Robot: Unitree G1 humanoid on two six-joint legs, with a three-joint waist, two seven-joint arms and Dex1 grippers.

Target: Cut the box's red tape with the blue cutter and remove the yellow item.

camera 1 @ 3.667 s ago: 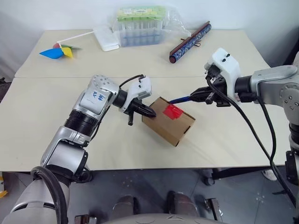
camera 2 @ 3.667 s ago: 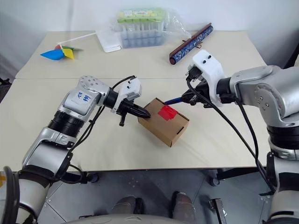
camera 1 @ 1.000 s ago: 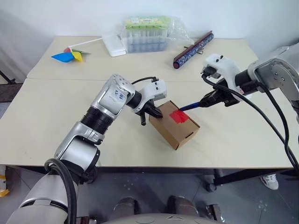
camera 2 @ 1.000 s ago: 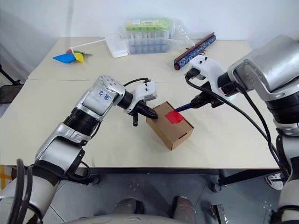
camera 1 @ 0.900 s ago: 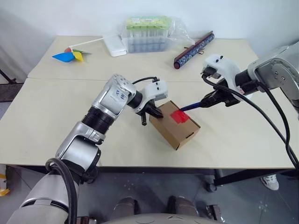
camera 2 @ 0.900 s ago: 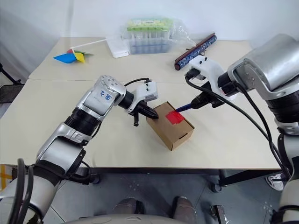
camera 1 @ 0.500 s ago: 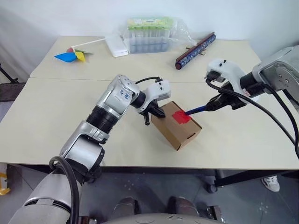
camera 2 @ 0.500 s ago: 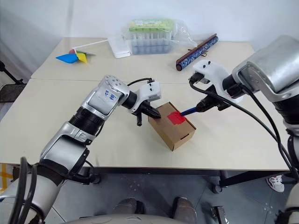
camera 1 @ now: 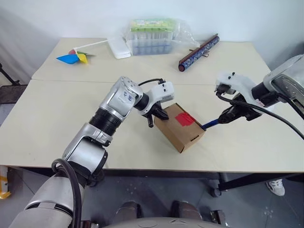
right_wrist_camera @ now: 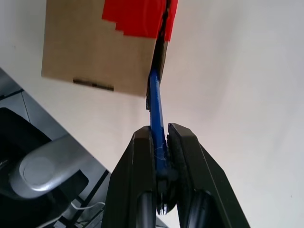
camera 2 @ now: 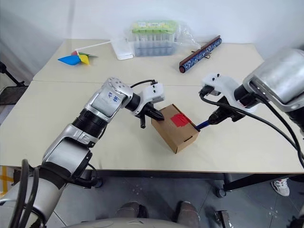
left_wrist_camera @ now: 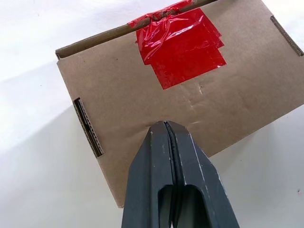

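Next, I set the blue cutter on the bare table [camera 1: 227, 134] beside the box's cutter-side end, using my right gripper.
The small brown cardboard box [camera 1: 176, 130] lies askew near the table's middle, with the red tape [camera 1: 184, 118] across its top seam. My left gripper [camera 1: 158, 114] is shut, its tips pressing on the box's top at its left end; the left wrist view shows those tips [left_wrist_camera: 165, 125] on bare cardboard just short of the tape [left_wrist_camera: 183, 45]. My right gripper [camera 1: 224, 118] is shut on the blue cutter [camera 1: 209, 125], whose tip sits in the seam at the box's right end [right_wrist_camera: 154, 92]. The box's inside is hidden.
Along the far edge lie a blue-yellow pinwheel [camera 1: 71, 57], a flat white box [camera 1: 118, 47], a clear case of tubes [camera 1: 149, 31] and a dark patterned roll [camera 1: 198, 46]. Cables trail from both wrists.
My right gripper has drawn the cutter rightward and toward me, from the red tape to the box's right end. The left gripper has stayed pressed on the box.
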